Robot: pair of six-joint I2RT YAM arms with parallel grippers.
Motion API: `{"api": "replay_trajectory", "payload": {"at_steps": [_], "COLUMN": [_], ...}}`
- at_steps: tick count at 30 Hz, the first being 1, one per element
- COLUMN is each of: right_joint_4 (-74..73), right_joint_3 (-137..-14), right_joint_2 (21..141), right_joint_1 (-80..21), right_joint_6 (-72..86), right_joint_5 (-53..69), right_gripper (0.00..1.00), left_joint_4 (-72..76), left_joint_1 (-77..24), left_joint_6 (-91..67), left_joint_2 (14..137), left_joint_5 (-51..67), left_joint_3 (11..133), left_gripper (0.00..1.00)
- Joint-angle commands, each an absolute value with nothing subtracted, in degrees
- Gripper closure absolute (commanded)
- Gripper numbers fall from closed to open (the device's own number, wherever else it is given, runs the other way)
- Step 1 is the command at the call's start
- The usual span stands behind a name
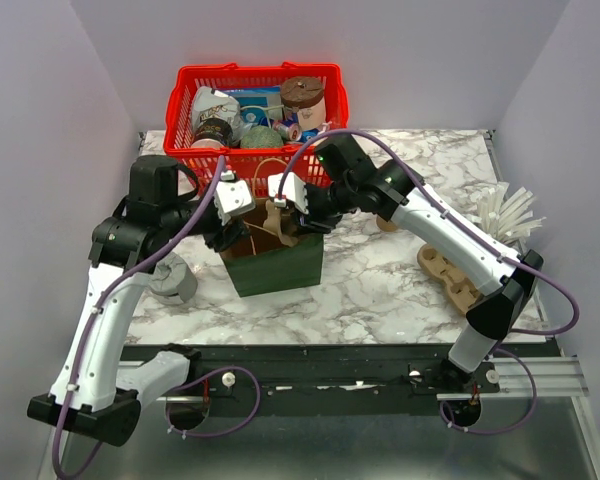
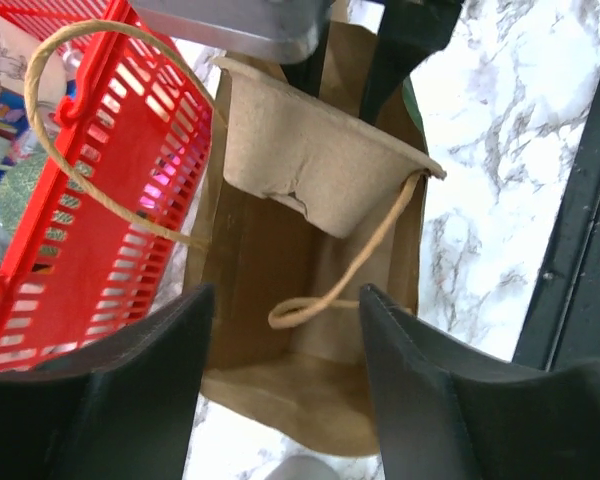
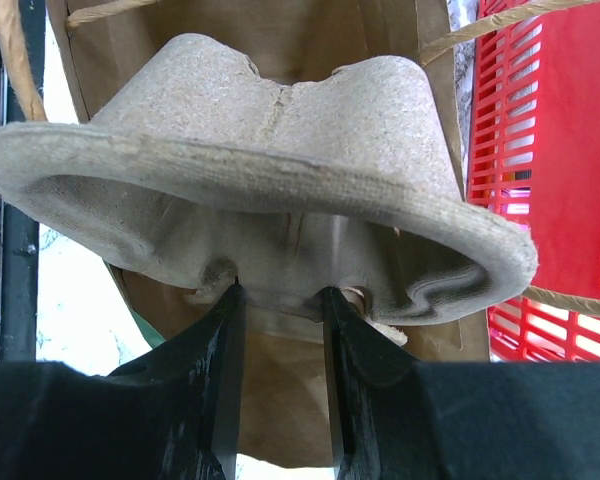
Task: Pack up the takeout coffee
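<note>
The robot's right gripper will release the brown pulp cup carrier down inside the open green paper bag (image 1: 292,236). The carrier is now tilted in the bag's mouth.
The tan kraft coffee cup does not show clearly; a small tan thing (image 1: 387,222) peeks out behind my right arm and I cannot tell what it is. A green paper bag (image 1: 275,268) with a brown inside (image 2: 250,260) stands open mid-table. My right gripper (image 1: 292,198) is shut on a brown pulp cup carrier (image 3: 280,150) and holds it tilted in the bag's mouth (image 2: 320,150). My left gripper (image 1: 228,212) is open at the bag's left rim, its fingers (image 2: 130,390) spread wide and empty. The bag's rope handles (image 2: 320,305) hang loose.
A red basket (image 1: 185,100) stands just behind the bag, holding a pale cup with a brown lid (image 1: 302,98) and other goods. A second pulp carrier (image 1: 450,275) lies at the right, white sticks (image 1: 508,213) beyond it. A grey round object (image 1: 172,281) sits at the left.
</note>
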State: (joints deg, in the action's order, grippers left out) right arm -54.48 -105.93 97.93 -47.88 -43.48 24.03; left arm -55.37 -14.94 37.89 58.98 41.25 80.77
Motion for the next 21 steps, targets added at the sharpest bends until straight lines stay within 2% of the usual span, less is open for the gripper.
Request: {"api": "replay_trajectory", "payload": {"at_steps": [1,3,4,6,13,21], "right_joint_4": [-53.53,-53.61,-53.53,-53.35,-56.68,-59.68], "right_joint_3": [-107.49,-107.75,-108.01,-108.81,-113.81,-116.89], "right_joint_2": [99.05,99.31,99.49,100.28,103.01,103.80], "right_joint_1": [-47.46,-47.46,-47.37,-46.94,-44.91,-44.30], "right_joint_6": [-42.10,-41.57,-41.14,-40.96,-42.36,-44.12], "right_joint_5": [22.86,22.24,21.19,20.40,19.51,22.67], "right_gripper": [0.99,0.99,0.99,1.00,0.99,0.99], "left_joint_4": [-58.76,-62.91,-67.11,-71.26,-78.39,-72.44], "left_joint_1": [-14.59,-14.50,-14.59,-14.59,-16.43,-19.68], "left_joint_6": [41.91,44.72,45.69,47.54,46.76,39.76], "left_joint_2": [62.05,63.45,63.89,64.25,61.96,60.73], "left_joint_5": [47.98,49.13,49.39,49.74,55.02,55.80], "left_joint_3": [84.01,87.08,88.06,90.16,90.00,88.16], "left_gripper": [0.56,0.70,0.89,1.00,1.00,1.00]}}
